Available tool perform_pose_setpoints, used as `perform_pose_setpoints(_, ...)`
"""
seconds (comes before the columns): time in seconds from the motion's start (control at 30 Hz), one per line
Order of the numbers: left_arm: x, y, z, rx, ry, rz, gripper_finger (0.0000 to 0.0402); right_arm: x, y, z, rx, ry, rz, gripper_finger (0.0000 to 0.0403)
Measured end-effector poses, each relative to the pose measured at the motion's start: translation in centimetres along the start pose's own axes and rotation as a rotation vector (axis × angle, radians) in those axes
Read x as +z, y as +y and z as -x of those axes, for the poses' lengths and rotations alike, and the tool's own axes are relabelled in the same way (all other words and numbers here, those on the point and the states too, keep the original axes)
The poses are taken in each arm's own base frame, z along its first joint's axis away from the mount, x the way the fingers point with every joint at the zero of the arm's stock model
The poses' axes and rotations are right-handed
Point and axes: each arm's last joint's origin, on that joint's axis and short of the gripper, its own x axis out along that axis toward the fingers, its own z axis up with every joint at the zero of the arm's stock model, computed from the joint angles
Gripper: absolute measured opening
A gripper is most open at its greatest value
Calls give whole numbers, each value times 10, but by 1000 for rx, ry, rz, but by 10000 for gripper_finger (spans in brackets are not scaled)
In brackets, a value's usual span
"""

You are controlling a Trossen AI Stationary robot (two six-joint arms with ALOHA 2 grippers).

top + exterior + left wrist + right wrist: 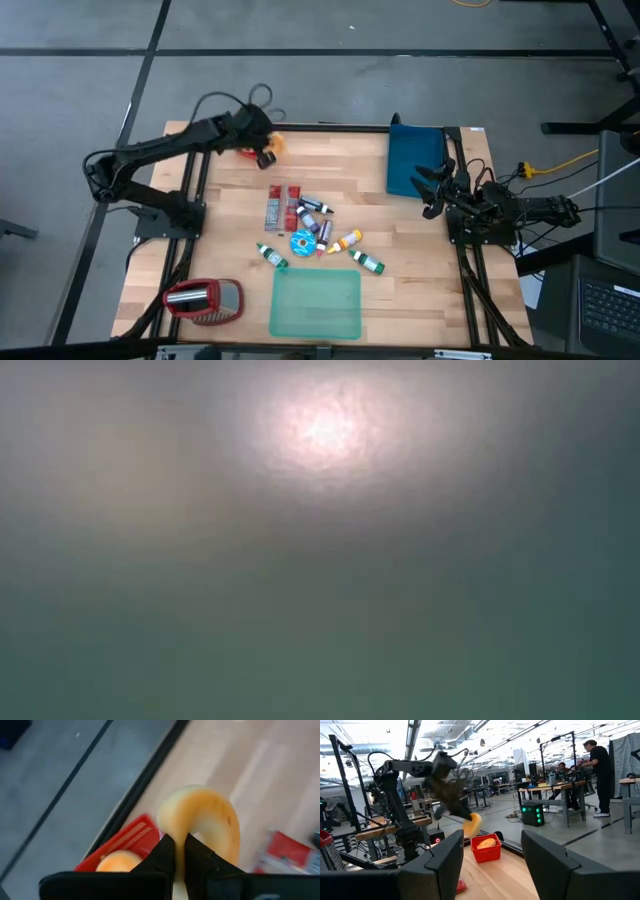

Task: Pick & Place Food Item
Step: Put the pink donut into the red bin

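The robot's left gripper needs to release the ring-like food item, now still hanging off to the side of the basket, in the small red basket with the orange item (254, 140).
A yellow-orange, ring-like food item (205, 815) hangs over the table's far left corner, with my left gripper (180, 840) shut on it. Lower down and off to its side stands a small red basket (125, 840) with an orange item (117, 862) inside. The right wrist view shows the same food item (472, 825) hanging higher than the basket (486, 849) and off to its side. From above, my left gripper (266, 150) shows at the table's far edge. My right gripper (432, 190) waits open at the right edge, holding nothing. The low view shows only haze. My left gripper pinches the rim of the ring-like food item (181, 827) between its two fingers. The fingers slant down toward the table's far left corner. The item sticks out beyond the fingertips, lifted clear of table and basket.
A dark blue bin (415, 160) stands at the far right beside my right gripper. A pile of small bottles and packets (310, 225) lies mid-table. A green tray (315, 303) sits near the front edge, and a red and silver object (203, 300) at the near left.
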Motion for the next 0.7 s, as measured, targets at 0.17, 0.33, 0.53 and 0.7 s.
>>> perform_pose_setpoints(0.17,-16,34,-18,-71,-31,145,15,0,0,0,16,1,0,204)
perform_pose_setpoints(0.33,-38,55,-35,-132,-71,273,15,0,0,0,16,1,0,204)
perform_pose_setpoints(0.53,-59,68,-43,-97,-36,337,15,0,0,0,16,1,0,204)
perform_pose_setpoints(0.7,-61,75,-43,-75,-39,357,15,0,0,0,16,1,0,204)
